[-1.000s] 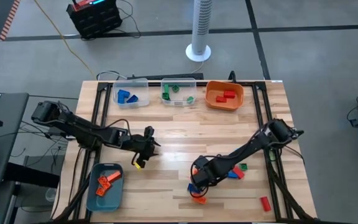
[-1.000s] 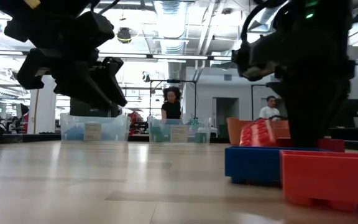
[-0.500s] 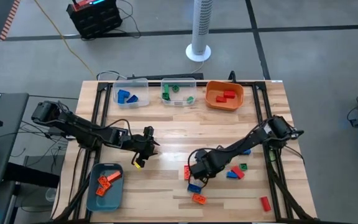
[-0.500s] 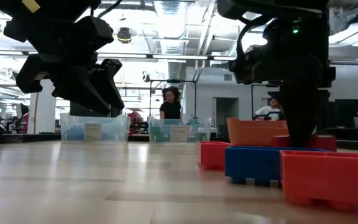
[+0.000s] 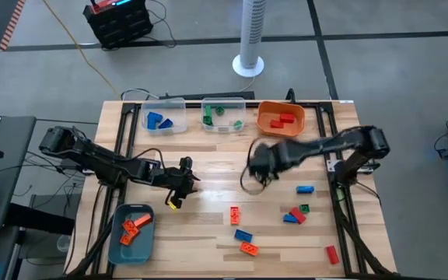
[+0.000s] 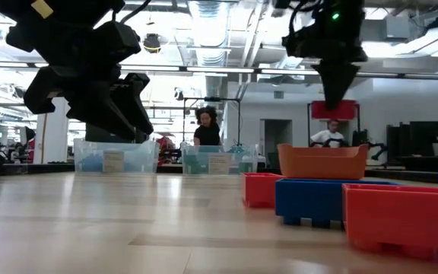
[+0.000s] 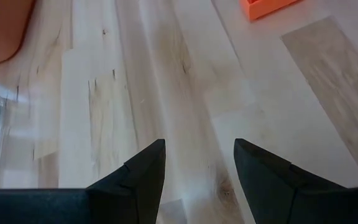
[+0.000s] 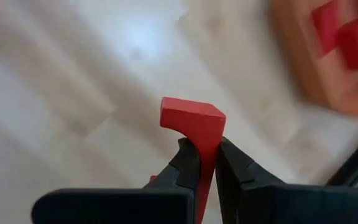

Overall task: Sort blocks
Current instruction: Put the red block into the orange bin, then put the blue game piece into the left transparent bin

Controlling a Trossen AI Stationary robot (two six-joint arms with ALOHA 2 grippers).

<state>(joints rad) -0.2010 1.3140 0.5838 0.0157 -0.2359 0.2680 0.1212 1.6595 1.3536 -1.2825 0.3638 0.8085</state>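
Next, my right gripper drops the red block, now high above the table's middle, in the orange bin, just on the near side of its red blocks (image 5: pixel 287 127) (image 8: pixel 333 64).
My right gripper (image 5: pixel 257 165) hangs above the table's middle, short of the orange bin (image 5: pixel 281 119), shut on a red block (image 8: pixel 194 123). In the low view it (image 6: pixel 333 85) is high above the wood. Loose blocks lie flat on the table: an orange-red one (image 5: pixel 234 214), a blue one (image 5: pixel 243 235), an orange one (image 5: pixel 248 248), a blue one (image 5: pixel 305 189), a red, blue and green cluster (image 5: pixel 295 214) and a red one (image 5: pixel 332 253). My left gripper (image 5: pixel 179 183) waits open over bare wood (image 7: pixel 197 163), left of the middle. My right gripper pinches the red block between its two fingers (image 8: pixel 185 163). The block's end (image 8: pixel 199 140) sticks out past the fingertips, and its far part (image 8: pixel 191 115) juts sideways. It is lifted clear of the table, and the fingers point downward.
Along the far edge stand a clear bin with blue blocks (image 5: pixel 165 117), a clear bin with green blocks (image 5: pixel 224 114) and the orange bin, which holds red blocks. A teal bin with orange blocks (image 5: pixel 131 233) sits at the near left. People stand in the room beyond (image 6: pixel 207 125).
My right gripper has risen from the blocks at the near middle and swung toward the far edge, nearing the orange bin with the red block in its fingers. The orange-red, blue and orange blocks it stood over now lie uncovered. The left arm has kept still.
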